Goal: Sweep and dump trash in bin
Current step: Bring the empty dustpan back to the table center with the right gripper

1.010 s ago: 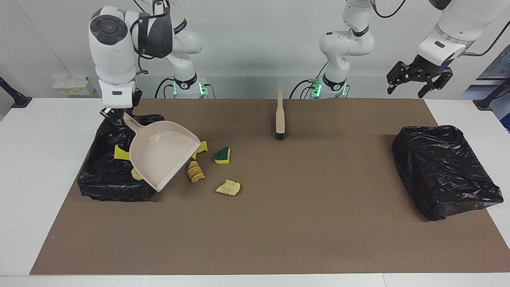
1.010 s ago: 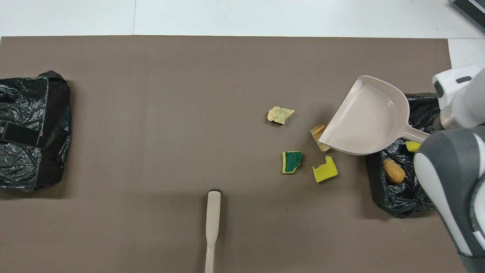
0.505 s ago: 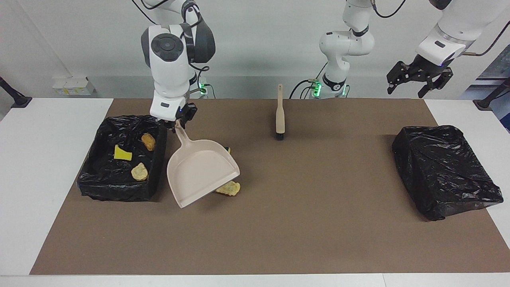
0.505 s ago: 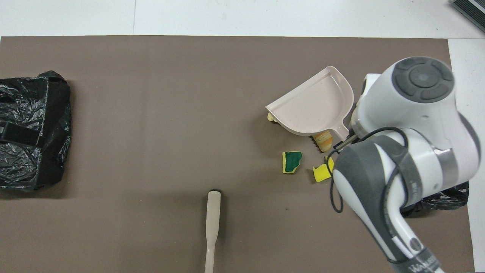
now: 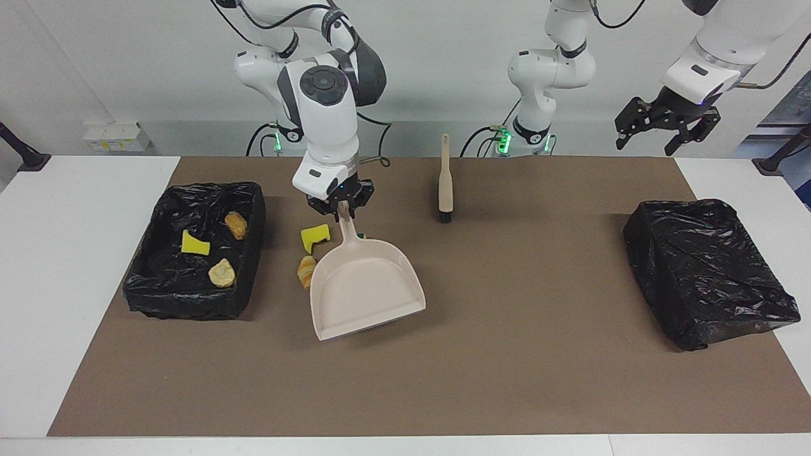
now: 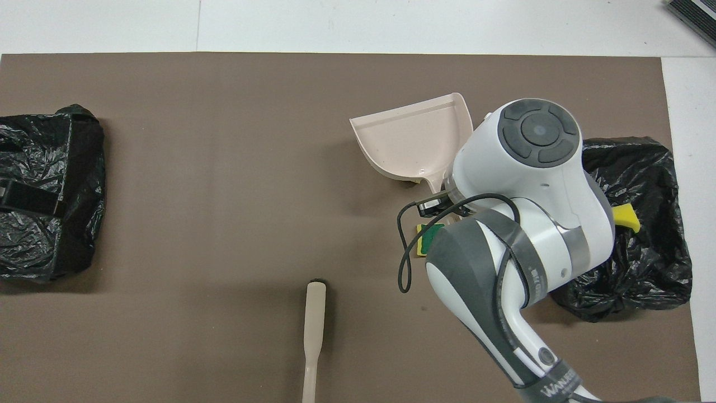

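Next, my right gripper lets go of the beige dustpan on the brown mat straight (image 6: 316, 163) beyond the beige brush.
My right gripper (image 5: 340, 209) is shut on the handle of the beige dustpan (image 5: 364, 288), whose pan hangs low over the mat with its mouth pointing away from the robots. Loose trash lies beside it toward the right arm's end: a yellow sponge chunk (image 5: 315, 237) and a striped bread-like piece (image 5: 306, 271). The green-topped sponge (image 6: 428, 236) peeks out from under my right arm in the overhead view. The open black-lined bin (image 5: 250, 253) holds three scraps, among them a yellow chunk (image 5: 194, 244). My left gripper (image 5: 665, 126) waits open, high over the left arm's end.
The beige brush (image 5: 445, 183) lies on the brown mat near the robots, mid-table. A second bin (image 5: 706, 269), wrapped in black plastic, sits at the left arm's end. In the overhead view my right arm hides its gripper and part of the open bin (image 6: 643, 224).
My right arm has swung the dustpan away from over the open bin toward mid-table, turning its mouth away from the robots. The pale scrap is now hidden by the pan. The left arm has not moved.
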